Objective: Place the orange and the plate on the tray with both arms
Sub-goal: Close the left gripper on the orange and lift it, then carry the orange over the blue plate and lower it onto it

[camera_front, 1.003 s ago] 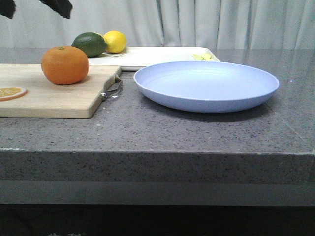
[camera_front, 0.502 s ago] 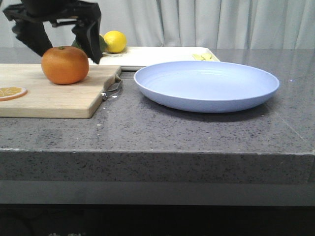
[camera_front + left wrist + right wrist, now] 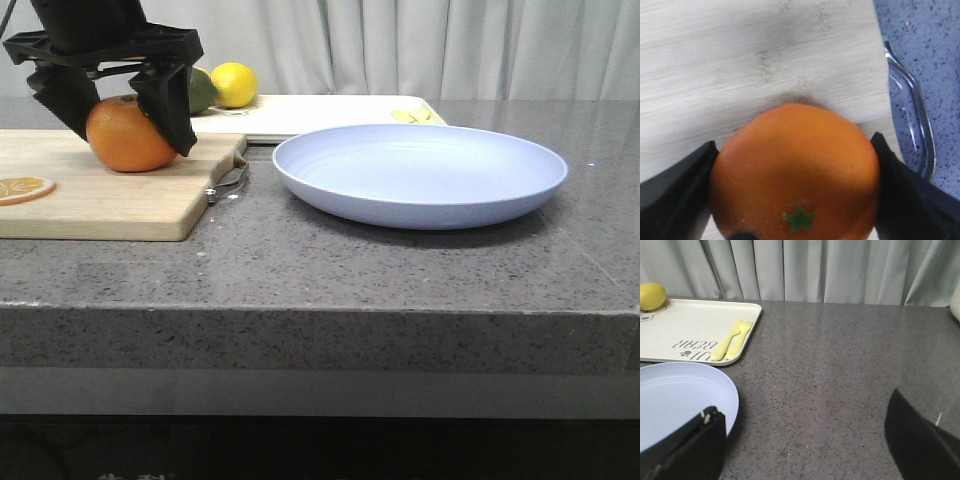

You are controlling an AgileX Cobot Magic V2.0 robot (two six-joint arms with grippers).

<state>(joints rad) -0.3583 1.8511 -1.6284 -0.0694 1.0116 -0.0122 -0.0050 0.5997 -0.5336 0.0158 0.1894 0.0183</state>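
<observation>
Next, my left gripper lets go of the orange near the middle of the lavender-blue plate [image 3: 402,149], a little toward the cutting board.
The orange [image 3: 128,135] sits on the wooden cutting board [image 3: 110,200] at the left. My left gripper [image 3: 134,140] has come down over it, and its black fingers touch both sides of the fruit. In the left wrist view the orange [image 3: 797,165], with its green stem star, fills the gap of the left gripper [image 3: 795,187]. The lavender-blue plate [image 3: 420,175] rests on the counter at centre right. The white tray [image 3: 320,115] lies behind it. My right gripper [image 3: 805,440] is open and empty above bare counter, beside the plate's rim [image 3: 675,400]. It is out of the front view.
A lemon [image 3: 233,84] and a green fruit [image 3: 202,90] sit at the tray's left end. Yellow cutlery [image 3: 732,340] lies on the tray [image 3: 690,325]. An orange slice [image 3: 22,187] lies on the board, whose metal handle [image 3: 230,180] faces the plate. A curtain hangs behind.
My left gripper came down from the upper left and now has its fingers against both sides of the orange. The plate has not moved.
</observation>
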